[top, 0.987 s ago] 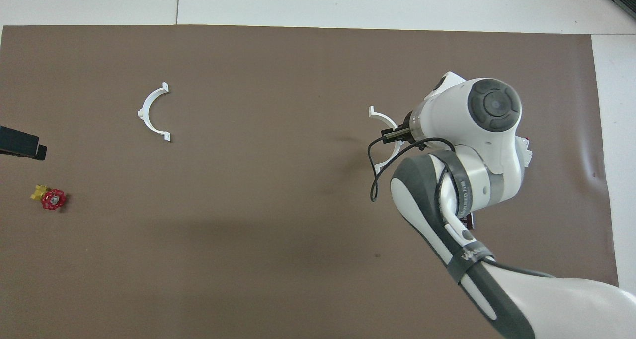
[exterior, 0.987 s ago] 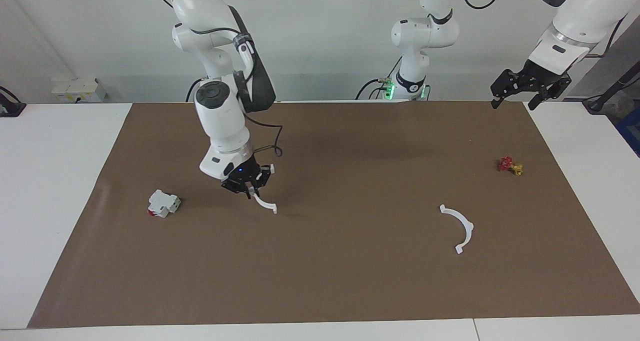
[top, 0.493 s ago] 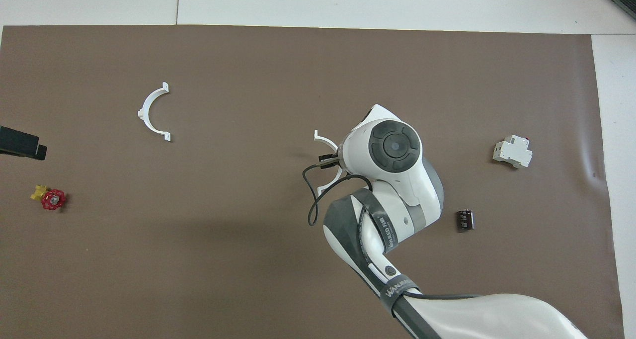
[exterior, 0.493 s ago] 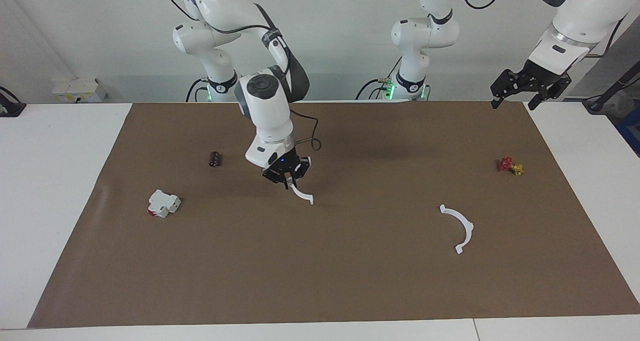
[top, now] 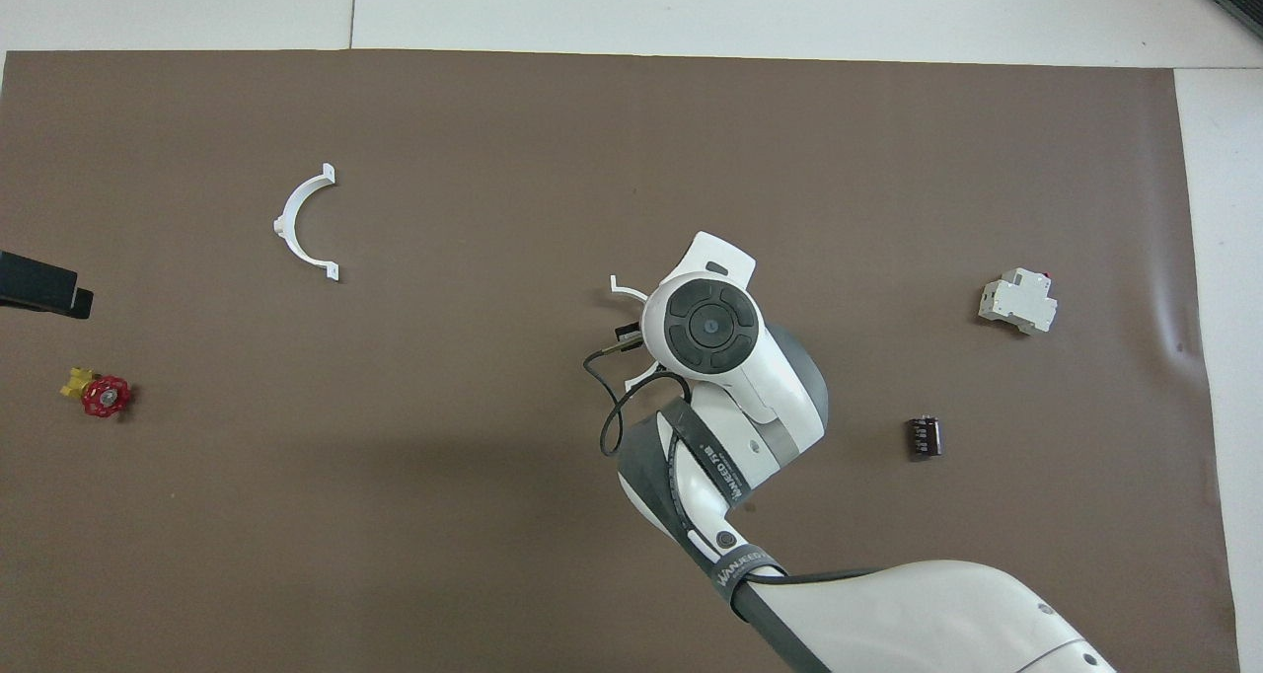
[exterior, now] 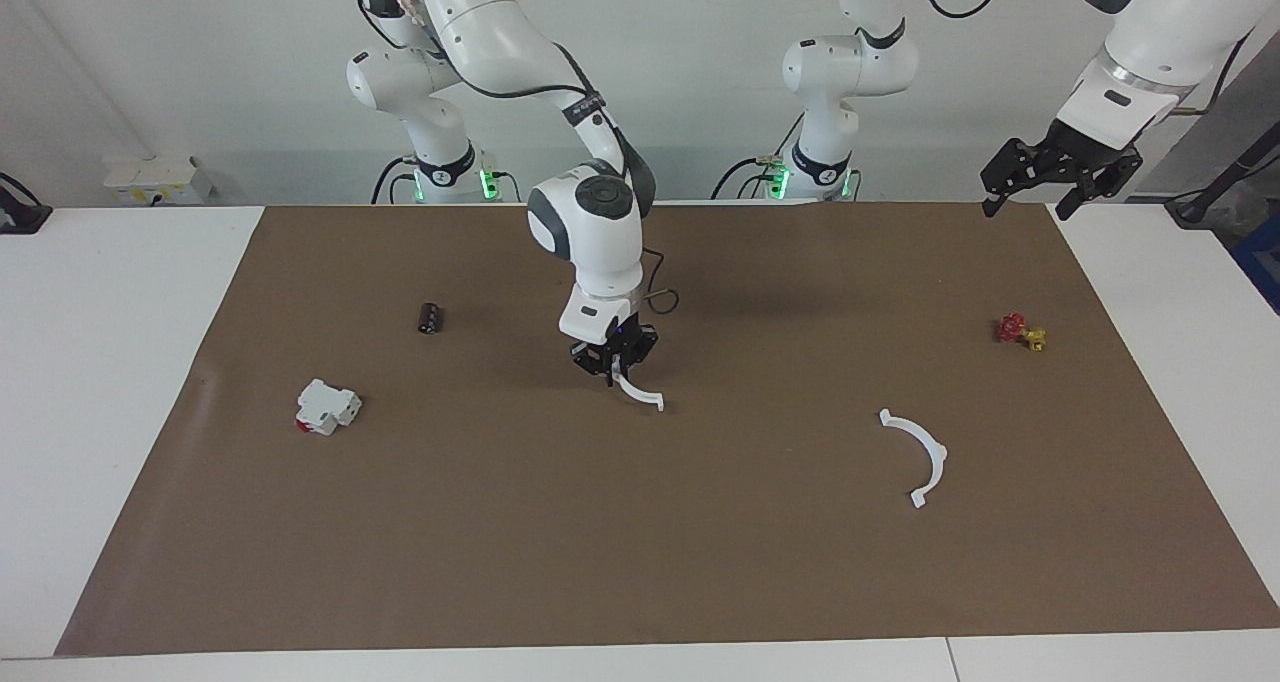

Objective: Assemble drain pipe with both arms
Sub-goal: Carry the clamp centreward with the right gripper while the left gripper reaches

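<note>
I should release my right gripper's arc on the mat [top: 665, 336] between the other arc and the white boxy block. That arc now hangs over the mat's middle.
The drain pipe is in two thin white half-ring arcs. One arc [exterior: 641, 394] hangs from my right gripper [exterior: 612, 364], which is shut on the arc's middle over the middle of the brown mat; the arc's free ends are close to the mat. From overhead the right arm's wrist covers the gripper, and only the tips of that arc [top: 622, 285] show. The second arc [exterior: 920, 454] [top: 299, 223] lies flat on the mat toward the left arm's end. My left gripper [exterior: 1027, 206] waits open, raised over that end's mat edge.
A white boxy block with a red part [exterior: 326, 407] [top: 1017, 301] and a small dark cylinder [exterior: 430, 318] [top: 924, 437] lie toward the right arm's end. A red and yellow valve [exterior: 1019, 331] [top: 99, 395] lies near the left arm's end.
My right gripper has carried its arc from near the white block toward the middle of the mat, uncovering the dark cylinder. The left arm and the lying arc have not moved.
</note>
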### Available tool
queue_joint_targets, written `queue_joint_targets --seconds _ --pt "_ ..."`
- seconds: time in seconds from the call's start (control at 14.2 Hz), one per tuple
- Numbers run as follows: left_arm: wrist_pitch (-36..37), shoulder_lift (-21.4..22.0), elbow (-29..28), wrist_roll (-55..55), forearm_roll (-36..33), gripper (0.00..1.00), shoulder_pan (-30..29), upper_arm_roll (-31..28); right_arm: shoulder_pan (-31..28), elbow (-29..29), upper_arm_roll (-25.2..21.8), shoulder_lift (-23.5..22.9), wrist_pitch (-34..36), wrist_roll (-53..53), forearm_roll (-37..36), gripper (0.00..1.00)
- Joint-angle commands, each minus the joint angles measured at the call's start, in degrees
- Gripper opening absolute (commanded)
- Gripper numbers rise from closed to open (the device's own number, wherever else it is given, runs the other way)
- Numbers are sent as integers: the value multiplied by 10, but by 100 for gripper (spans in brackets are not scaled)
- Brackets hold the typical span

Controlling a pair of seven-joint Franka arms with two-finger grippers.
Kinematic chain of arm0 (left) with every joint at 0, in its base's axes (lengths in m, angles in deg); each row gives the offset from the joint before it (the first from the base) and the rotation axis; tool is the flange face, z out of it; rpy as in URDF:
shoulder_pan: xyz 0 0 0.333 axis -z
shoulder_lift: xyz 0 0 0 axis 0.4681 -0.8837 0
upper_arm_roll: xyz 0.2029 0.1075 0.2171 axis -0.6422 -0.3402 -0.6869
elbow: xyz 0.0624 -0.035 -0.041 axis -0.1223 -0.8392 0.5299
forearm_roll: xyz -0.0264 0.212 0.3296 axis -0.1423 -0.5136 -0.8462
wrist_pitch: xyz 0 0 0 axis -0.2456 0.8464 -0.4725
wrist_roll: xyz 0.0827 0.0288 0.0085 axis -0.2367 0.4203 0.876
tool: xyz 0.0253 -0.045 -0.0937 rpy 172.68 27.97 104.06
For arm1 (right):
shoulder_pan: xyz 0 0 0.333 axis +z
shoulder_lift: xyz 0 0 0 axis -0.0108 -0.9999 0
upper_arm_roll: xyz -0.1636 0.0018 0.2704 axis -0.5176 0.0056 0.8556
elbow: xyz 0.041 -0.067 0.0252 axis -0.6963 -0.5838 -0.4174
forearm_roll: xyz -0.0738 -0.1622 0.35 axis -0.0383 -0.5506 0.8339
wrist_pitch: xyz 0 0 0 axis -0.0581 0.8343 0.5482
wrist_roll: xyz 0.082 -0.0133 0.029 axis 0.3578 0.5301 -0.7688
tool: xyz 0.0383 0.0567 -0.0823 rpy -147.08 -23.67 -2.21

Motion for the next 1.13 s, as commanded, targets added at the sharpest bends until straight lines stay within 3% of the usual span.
queue_joint_targets --seconds 0.0,0.21,0.49,0.78,0.85,0.99,1.06 --pt "12 10 -7 5 0 100 -4 3 -5 -2 -1 -6 -25 55 -13 0" --pt "-10 12 -19 7 0 100 -3 3 -1 -4 -1 -14 -26 60 -19 0" --pt "-84 35 -82 7 0 100 7 6 1 -14 -1 -14 -34 56 -31 0" --pt "-154 28 -124 7 0 99 7 8 0 -32 -1 -13 -57 59 -32 0" --pt "-182 22 -135 7 0 99 5 8 0 -32 -1 -13 -57 60 -31 8" --pt "-228 -10 -146 7 0 96 6 8 -1 -32 -1 -13 -56 61 -31 54" --pt "-239 -29 -145 6 0 92 6 8 0 -31 -1 -13 -55 63 -31 100"
